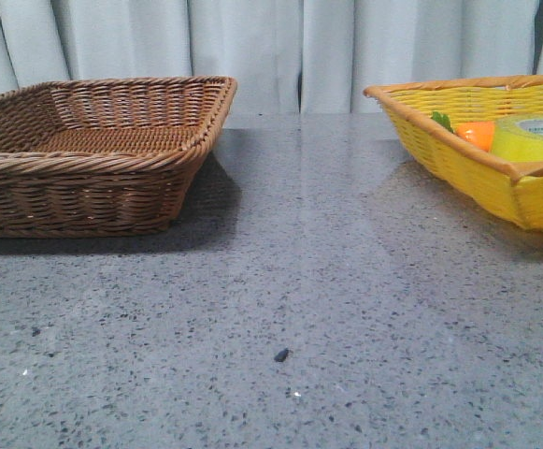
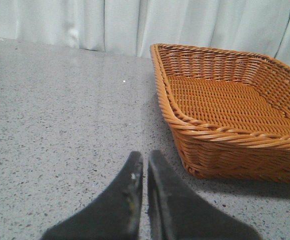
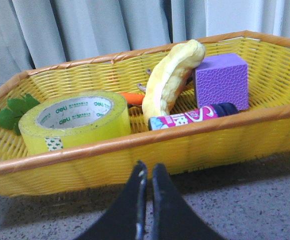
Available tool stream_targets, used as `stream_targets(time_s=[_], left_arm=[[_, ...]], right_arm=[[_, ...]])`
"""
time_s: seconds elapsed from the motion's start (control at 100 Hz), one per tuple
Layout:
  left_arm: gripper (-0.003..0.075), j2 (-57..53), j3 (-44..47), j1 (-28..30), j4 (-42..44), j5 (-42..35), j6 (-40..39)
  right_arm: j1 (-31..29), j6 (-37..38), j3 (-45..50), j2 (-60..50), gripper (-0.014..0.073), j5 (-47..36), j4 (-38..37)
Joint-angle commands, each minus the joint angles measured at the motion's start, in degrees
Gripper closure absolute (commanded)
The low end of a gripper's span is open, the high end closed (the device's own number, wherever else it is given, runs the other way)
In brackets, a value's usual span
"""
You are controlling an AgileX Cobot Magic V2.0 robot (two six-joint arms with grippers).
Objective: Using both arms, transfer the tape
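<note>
The yellow tape roll has a side (image 1: 507, 136) (image 3: 34, 127) facing the brown wicker basket. My right gripper should close on that side, with one finger inside the tape roll's hole.
The yellow tape roll (image 3: 75, 125) with a white "deli" core lies flat in the yellow wicker basket (image 3: 135, 150); in the front view the tape (image 1: 533, 138) shows at the far right inside that basket (image 1: 467, 173). My right gripper (image 3: 148, 169) is shut and empty, low over the table just outside the basket's near wall. My left gripper (image 2: 145, 156) is shut and empty over the table beside the brown wicker basket (image 2: 224, 145). Neither gripper shows in the front view.
The yellow basket also holds an orange carrot with green leaves (image 1: 477, 134), a pale yellow banana-like piece (image 3: 172, 77), a purple block (image 3: 220, 80) and a pink-labelled tube (image 3: 189, 116). The brown basket (image 1: 93, 196) stands at the left. A small dark speck (image 1: 281, 354) lies on the table.
</note>
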Motion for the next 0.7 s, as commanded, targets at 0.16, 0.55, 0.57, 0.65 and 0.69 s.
stream_targets(time_s=[0.16, 0.55, 0.57, 0.65, 0.69], left_arm=[[0.0741, 1.10, -1.91, -0.46, -1.03, -4.58, -0.20], [0.0741, 1.10, -1.91, -0.46, -1.11, -4.58, -0.20], [0.0741, 1.10, -1.91, -0.46, -1.28, -4.58, -0.20], [0.0741, 1.10, -1.91, -0.46, -1.40, -4.58, -0.20], [0.0741, 1.10, -1.91, -0.46, -1.44, -4.58, -0.20]], right_arm=[[-0.34, -0.47, -0.60, 1.18, 0.0668, -4.25, -0.45], [-0.34, -0.47, -0.60, 1.18, 0.0668, -4.25, -0.45], [-0.34, -0.47, -0.60, 1.18, 0.0668, -4.25, -0.45], [-0.34, -0.47, -0.60, 1.18, 0.0668, -4.25, -0.45], [-0.34, -0.47, -0.65, 1.18, 0.0668, -4.25, -0.45]])
